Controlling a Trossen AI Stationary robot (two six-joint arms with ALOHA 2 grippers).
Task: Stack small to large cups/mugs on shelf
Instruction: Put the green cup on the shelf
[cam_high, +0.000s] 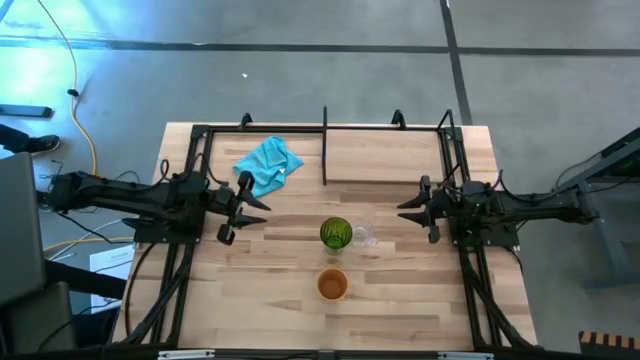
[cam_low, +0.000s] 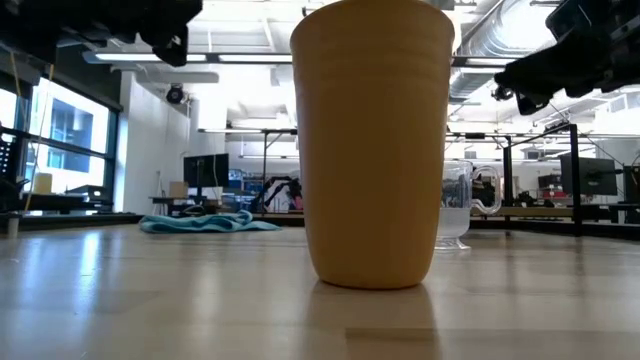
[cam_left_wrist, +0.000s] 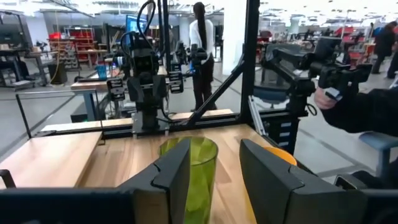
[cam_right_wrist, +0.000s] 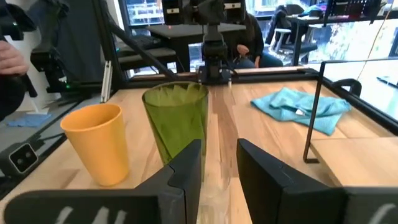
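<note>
My left gripper moves to the green ribbed tumbler next and grabs hold of the tumbler's rim (cam_high: 322, 237) (cam_left_wrist: 202, 163) on the side that is closest to that gripper.
The green ribbed tumbler (cam_high: 336, 234) stands upright near the table's middle. The tiny clear glass (cam_high: 363, 238) sits just to its right. The orange cup (cam_high: 332, 285) stands nearer the near edge and fills the low view (cam_low: 375, 140), hiding the tumbler there. The glass (cam_low: 455, 215) shows behind the cup. The shelf board (cam_high: 390, 158), with its upright black divider (cam_high: 325, 145), lies at the far side. My left gripper (cam_high: 232, 212) hovers open left of the tumbler (cam_left_wrist: 193, 168). My right gripper (cam_high: 416, 210) hovers open to the right, facing the tumbler (cam_right_wrist: 177, 121) and the orange cup (cam_right_wrist: 99, 143).
A crumpled blue cloth (cam_high: 268, 165) lies on the far left part of the table, left of the divider (cam_right_wrist: 314, 112). Black frame rails run along both sides of the table. A person's hand (cam_left_wrist: 329, 94) and dark sleeve show beyond the near edge.
</note>
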